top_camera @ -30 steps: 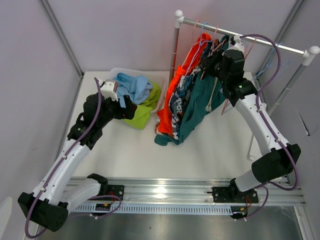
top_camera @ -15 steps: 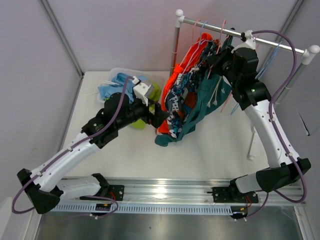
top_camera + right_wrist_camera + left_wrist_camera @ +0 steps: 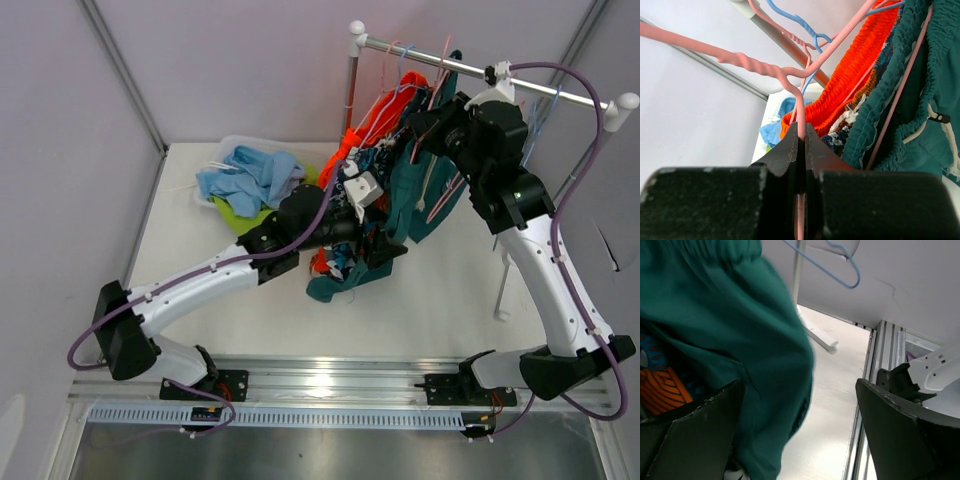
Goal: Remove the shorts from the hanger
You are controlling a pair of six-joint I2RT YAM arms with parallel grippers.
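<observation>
My right gripper will leave the pink hanger hanging on the white clothes rail (image 3: 480,74) beside the patterned shorts with the orange waistband.
My right gripper (image 3: 428,122) is shut on the wire of a pink hanger (image 3: 801,117) up by the rail, its jaws pressed flat on the wire. From the hangers hang the bright orange shorts (image 3: 378,112), the print shorts (image 3: 355,180) and the dark teal shorts (image 3: 418,195). My left gripper (image 3: 376,238) is open, low against the hanging clothes. In the left wrist view the dark teal shorts (image 3: 715,315) hang behind the left finger (image 3: 690,440) and part of the wide gap. The light blue shorts (image 3: 250,172) and lime green shorts (image 3: 245,215) lie in a bin.
A clear bin (image 3: 228,148) stands at the back left of the table. The white clothes rail (image 3: 560,92) crosses the back right, with its foot (image 3: 816,338) on the table. A blue hanger (image 3: 826,266) hangs empty. The metal track (image 3: 320,380) runs along the front edge.
My left arm has swung right from the bin and reached in front of the hanging shorts. My right gripper has lifted the pink hanger up off the rail.
</observation>
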